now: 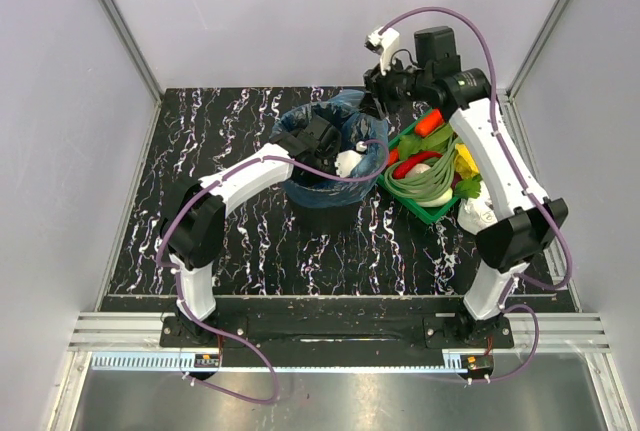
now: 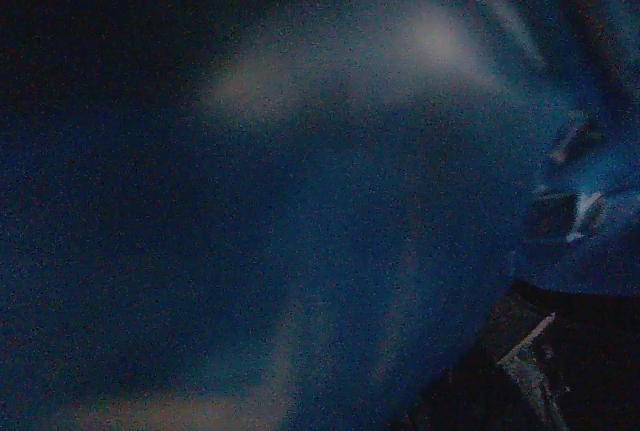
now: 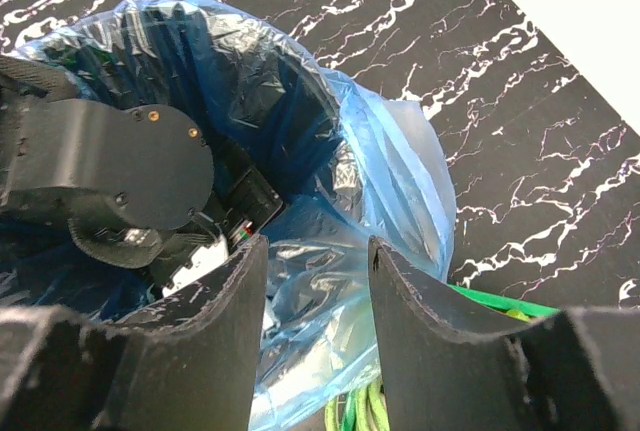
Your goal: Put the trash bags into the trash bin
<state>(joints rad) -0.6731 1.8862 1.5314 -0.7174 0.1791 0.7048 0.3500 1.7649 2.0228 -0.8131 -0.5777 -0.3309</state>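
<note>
My right gripper will pinch the bag at the bin's rim point(image 3: 375, 216) before my left gripper comes out, because the trash bag's edge lies loose over that rim.
The black trash bin point(image 1: 325, 213) stands mid-table, lined with a translucent blue trash bag point(image 1: 345, 109) whose film drapes over its rim point(image 3: 395, 166). My left arm point(image 1: 305, 141) reaches down into the bin, and its black wrist body point(image 3: 110, 166) fills the opening. Its fingers are hidden; the left wrist view shows only dim blue film point(image 2: 330, 201) close to the lens. My right gripper point(image 1: 372, 103) hovers at the bin's back right rim. Its jaws point(image 3: 315, 246) stand apart, with crinkled bag film below them and nothing pinched.
A green tray point(image 1: 435, 215) stands right of the bin, touching it, with green beans point(image 1: 420, 181), an orange-red vegetable point(image 1: 430, 123) and a yellow piece point(image 1: 465, 161). A white wrinkly lump point(image 1: 478, 213) lies at its right corner. Green strands point(image 3: 365, 406) show under the right gripper.
</note>
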